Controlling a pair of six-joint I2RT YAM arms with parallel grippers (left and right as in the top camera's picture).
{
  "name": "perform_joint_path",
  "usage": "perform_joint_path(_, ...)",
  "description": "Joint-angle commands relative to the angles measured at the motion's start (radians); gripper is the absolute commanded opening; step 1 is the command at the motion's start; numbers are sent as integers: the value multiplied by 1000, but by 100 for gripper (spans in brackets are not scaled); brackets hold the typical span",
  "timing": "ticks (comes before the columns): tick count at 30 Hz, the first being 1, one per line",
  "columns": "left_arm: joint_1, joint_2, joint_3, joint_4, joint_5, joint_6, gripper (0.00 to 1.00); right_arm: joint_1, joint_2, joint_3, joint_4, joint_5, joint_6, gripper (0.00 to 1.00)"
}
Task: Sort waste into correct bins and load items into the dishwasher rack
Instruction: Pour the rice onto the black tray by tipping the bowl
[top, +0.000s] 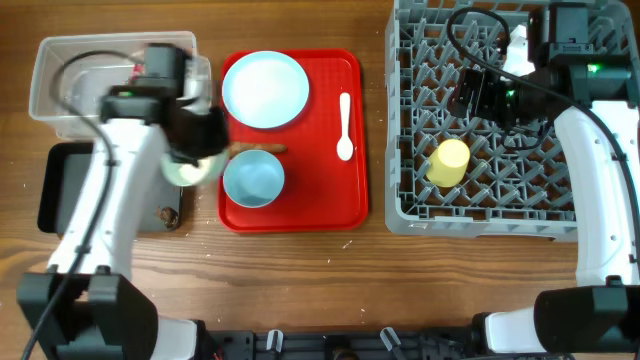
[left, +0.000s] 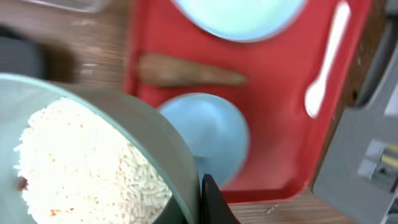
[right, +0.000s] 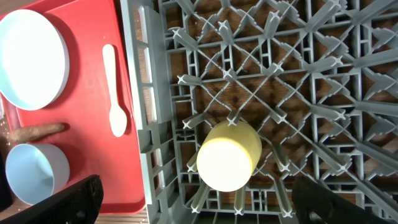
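Observation:
My left gripper will set down and release the pale green bowl on the red tray (top: 320, 170) (left: 278, 132) between the pale blue bowl and the grey rack.
My left gripper (top: 200, 150) (left: 198, 198) is shut on the rim of the pale green bowl (top: 192, 170) (left: 155, 134), which holds white rice (left: 81, 162), and hangs between the black tray (top: 60, 185) and the red tray. The pale blue bowl (top: 253, 180) (left: 211, 130), brown sausage stick (top: 258, 150) (left: 186, 71), pale blue plate (top: 265, 88) and white spoon (top: 345, 125) (left: 326, 59) lie on the red tray. My right gripper (top: 482, 95) (right: 205, 208) is open and empty above the yellow cup (top: 448, 163) (right: 229, 155), which lies in the grey rack (top: 410, 120) (right: 323, 74).
The flat red serving tray (top: 355, 190) sits in the middle. The clear tub (top: 55, 85) stands at the back left, partly under my left arm. A small brown lump (top: 163, 213) lies on the black tray's right end.

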Motion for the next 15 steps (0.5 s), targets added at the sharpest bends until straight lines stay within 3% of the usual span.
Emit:
perform_joint_path(1, 191, -3, 11, -3, 145, 113, 4, 1, -3, 13, 4, -9, -19, 98)
perform_joint_path(7, 472, 91, 10, 8, 490, 209, 4, 1, -3, 13, 3, -10, -19, 98)
perform_joint_path(15, 683, 282, 10, -2, 842, 261, 4, 1, -3, 13, -14, -9, -20, 98)
